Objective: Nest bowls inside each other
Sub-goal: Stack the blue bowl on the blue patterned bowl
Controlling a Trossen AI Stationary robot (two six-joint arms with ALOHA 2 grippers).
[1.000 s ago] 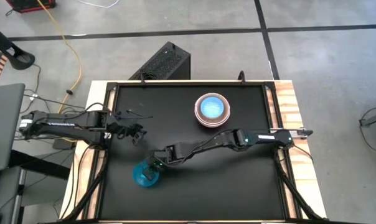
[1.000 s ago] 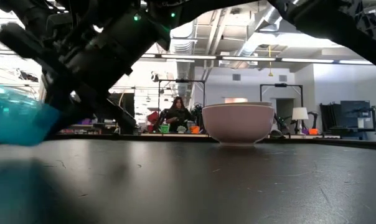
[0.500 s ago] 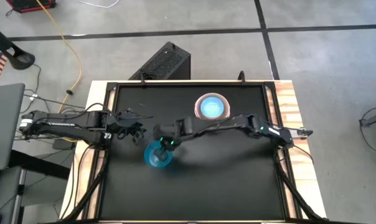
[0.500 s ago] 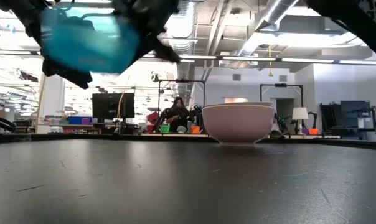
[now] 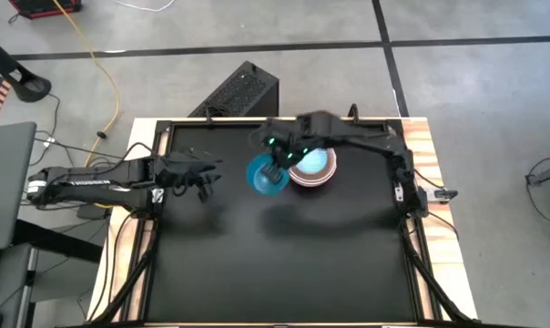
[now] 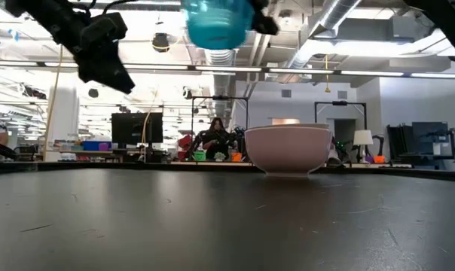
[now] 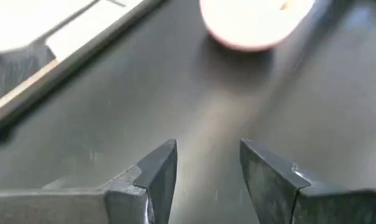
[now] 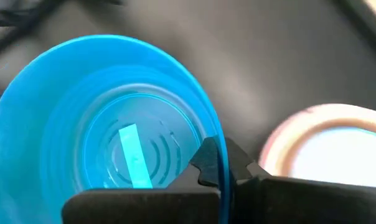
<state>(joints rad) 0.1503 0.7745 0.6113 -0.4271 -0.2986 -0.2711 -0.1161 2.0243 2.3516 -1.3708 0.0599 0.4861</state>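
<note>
The robot's right gripper will release the bright blue bowl inside the light blue bowl [image 5: 310, 158] [image 8: 345, 157] that sits in the pink bowl.
A bright blue bowl [image 5: 266, 176] hangs high above the table's far middle, with my right gripper [image 5: 277, 164] shut on it. Just right of it a pink bowl [image 5: 311, 167] stands on its base on the black table [image 5: 284, 255], with a light blue bowl [image 5: 313, 161] nested inside. In the low view the blue bowl [image 6: 216, 22] is well above the pink bowl [image 6: 288, 149]. My left gripper [image 5: 202, 179] is open at the table's left side, off the surface, with nothing between its fingers [image 7: 160, 171]. My right gripper holds the blue bowl by its rim [image 8: 220, 155], one finger inside [image 8: 206, 163] the bowl and one outside. The fingers come slanting down from the right. The bowl is lifted clear of the table, its opening up and a little tilted.
A raised black frame [image 5: 257, 123] runs around the table, with wooden edges [image 5: 425, 155] outside it. A black box [image 5: 239, 91] stands on the floor beyond the far edge. The black surface at the middle and near side bears nothing.
My right gripper has lifted the blue bowl off the table's near left and carried it up and toward the far edge, to beside the pink bowl. The bowl has gone from resting on the table to hanging high. My left gripper has turned a little.
</note>
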